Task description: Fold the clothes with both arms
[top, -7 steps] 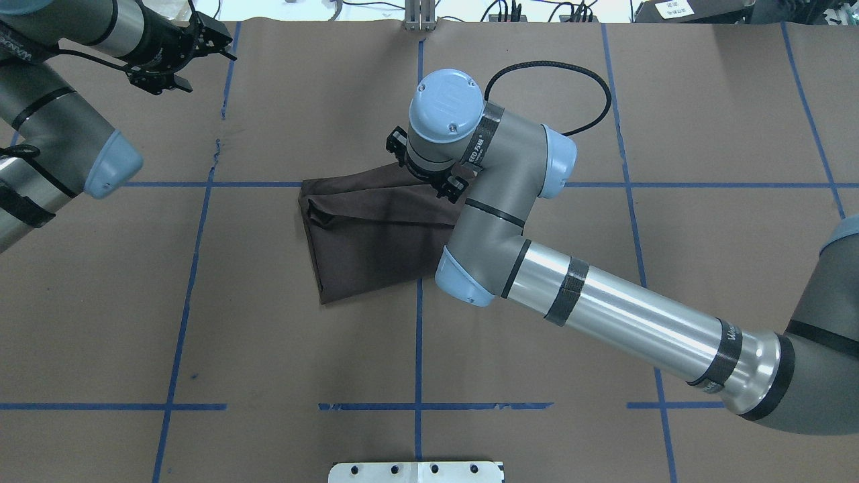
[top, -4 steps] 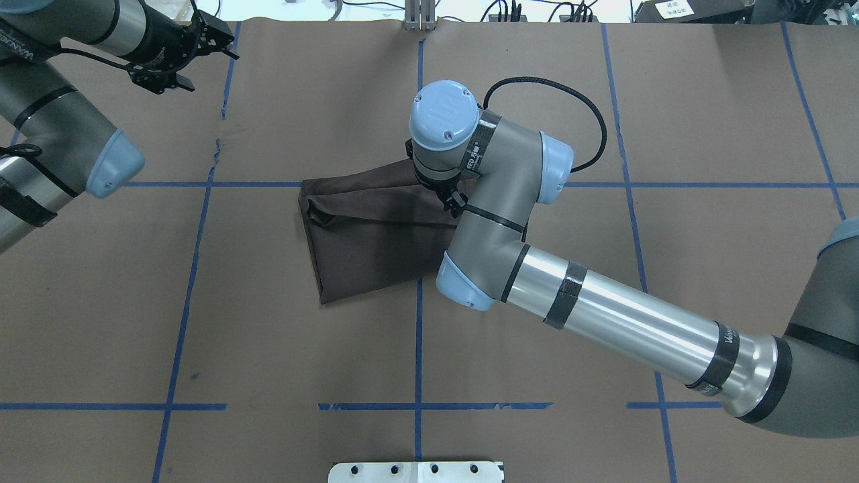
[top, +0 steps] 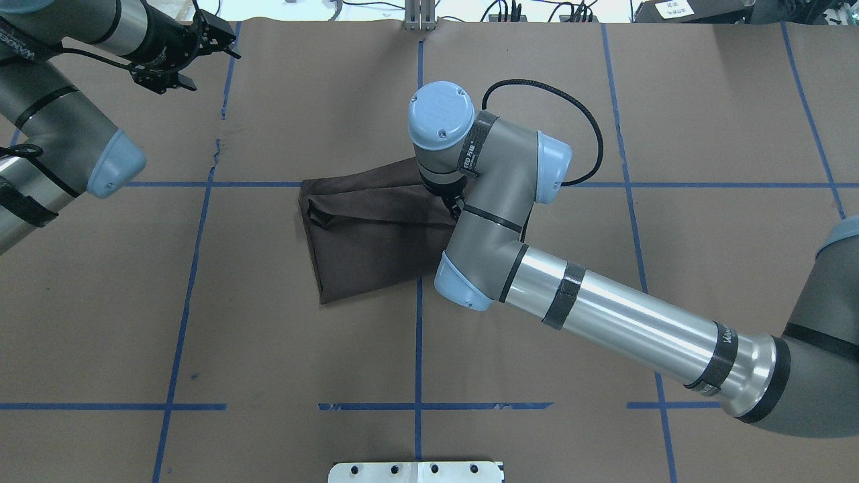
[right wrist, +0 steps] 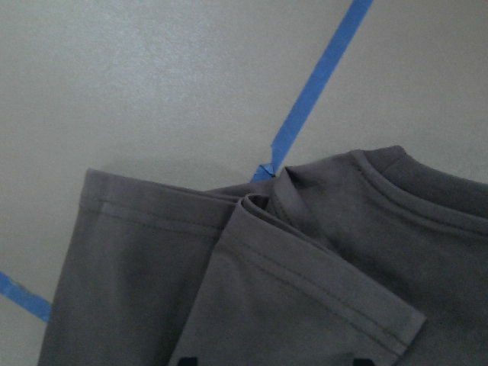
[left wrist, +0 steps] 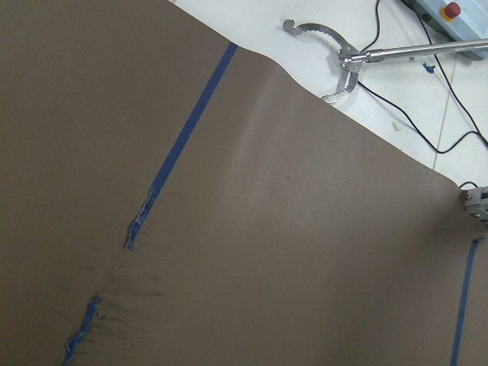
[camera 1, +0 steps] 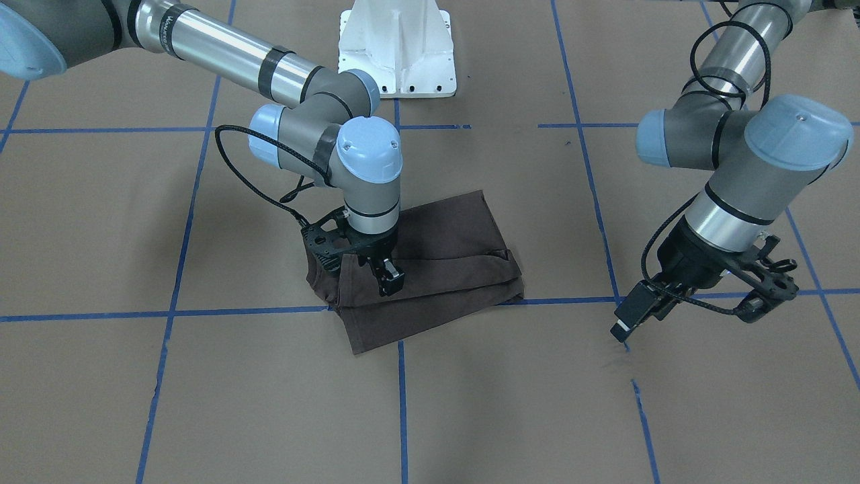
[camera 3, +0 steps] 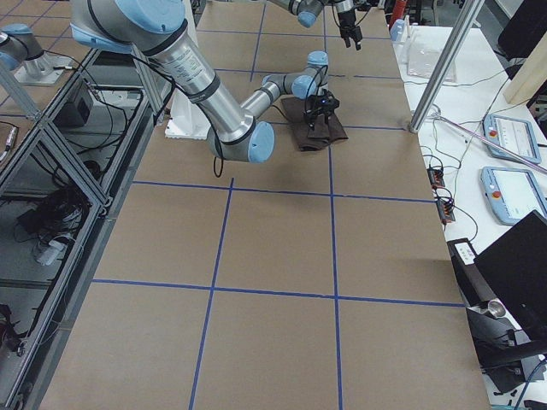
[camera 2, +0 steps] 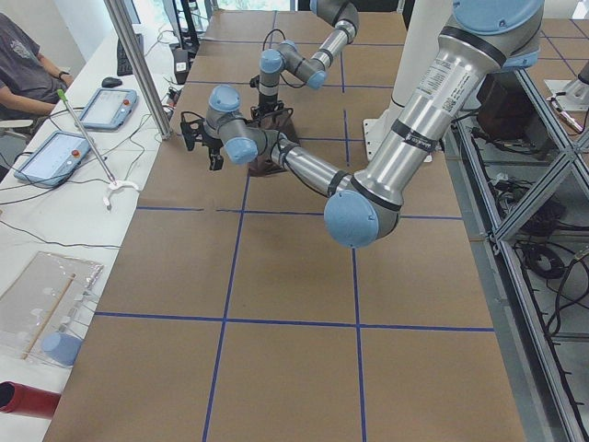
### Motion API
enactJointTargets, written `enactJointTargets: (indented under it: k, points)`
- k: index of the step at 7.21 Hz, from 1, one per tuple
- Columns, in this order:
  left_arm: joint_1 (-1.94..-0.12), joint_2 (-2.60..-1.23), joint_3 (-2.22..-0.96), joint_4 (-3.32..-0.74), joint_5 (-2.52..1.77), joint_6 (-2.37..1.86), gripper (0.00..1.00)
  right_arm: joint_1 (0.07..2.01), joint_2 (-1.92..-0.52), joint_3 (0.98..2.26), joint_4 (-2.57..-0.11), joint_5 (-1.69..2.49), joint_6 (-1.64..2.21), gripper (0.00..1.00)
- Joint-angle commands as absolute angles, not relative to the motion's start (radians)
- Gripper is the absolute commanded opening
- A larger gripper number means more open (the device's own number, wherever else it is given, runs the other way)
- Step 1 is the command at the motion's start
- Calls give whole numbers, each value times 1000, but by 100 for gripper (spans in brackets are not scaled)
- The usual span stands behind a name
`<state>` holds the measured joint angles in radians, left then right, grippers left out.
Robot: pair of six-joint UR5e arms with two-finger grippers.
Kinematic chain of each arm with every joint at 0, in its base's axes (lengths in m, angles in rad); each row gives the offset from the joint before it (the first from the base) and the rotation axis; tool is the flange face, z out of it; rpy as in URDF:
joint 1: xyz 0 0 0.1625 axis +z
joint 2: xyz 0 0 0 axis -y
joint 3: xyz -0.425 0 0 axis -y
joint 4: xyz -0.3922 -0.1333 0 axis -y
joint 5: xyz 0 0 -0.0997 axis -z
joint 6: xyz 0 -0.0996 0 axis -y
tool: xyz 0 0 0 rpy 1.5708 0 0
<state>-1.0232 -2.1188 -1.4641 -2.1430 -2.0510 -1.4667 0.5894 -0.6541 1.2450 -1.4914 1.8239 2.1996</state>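
Note:
The top sleeve is crooked and stops short of the lower sleeve's edge, so next my right gripper grabs it closer to its hem corner (right wrist: 412, 324) and pulls it toward that edge.
The clothes are one dark brown T-shirt (top: 369, 228), folded into a rough rectangle at the table's middle (camera 1: 450, 259). My right gripper (camera 1: 377, 274) points straight down over the shirt's edge on the robot's right side, close to the cloth. The right wrist view shows its two fingertips spread wide at the bottom, open, above a folded sleeve hem and the ribbed collar (right wrist: 396, 179). From overhead the wrist hides most of this gripper. My left gripper (top: 184, 60) hangs open and empty over bare table at the far left, well away from the shirt (camera 1: 699, 306).
Brown paper with blue tape lines (top: 418, 335) covers the table. The white pedestal base (camera 1: 396, 40) stands at the robot's side. Beyond the far edge lie a metal reacher tool (left wrist: 335, 65) and tablets (camera 2: 46, 152), with a seated person (camera 2: 23, 55).
The right wrist has turned and come down over the shirt, so the gripper now sits hidden under it in the overhead view. The left arm has barely shifted.

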Motion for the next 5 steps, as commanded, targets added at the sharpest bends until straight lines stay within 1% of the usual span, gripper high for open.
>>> enactJointTargets:
  k: [1, 2, 3, 4, 5]
  points:
    - [-1023, -2120, -1468, -2143, -2051, -1468, 100, 583, -657, 1246, -1522, 1842, 2212, 70]
    - [-1022, -2120, -1471, -2143, -2051, -1470, 100, 581, -654, 1252, -1538, 1844, 2212, 59]
    - [-1022, -2120, -1471, -2143, -2051, -1485, 100, 581, -653, 1253, -1539, 1850, 2214, 20]
    - [-1022, -2120, -1477, -2141, -2051, -1491, 100, 581, -653, 1259, -1539, 1850, 2214, 14]
    - [-1020, -2120, -1479, -2141, -2051, -1493, 100, 581, -652, 1267, -1539, 1850, 2214, 11]
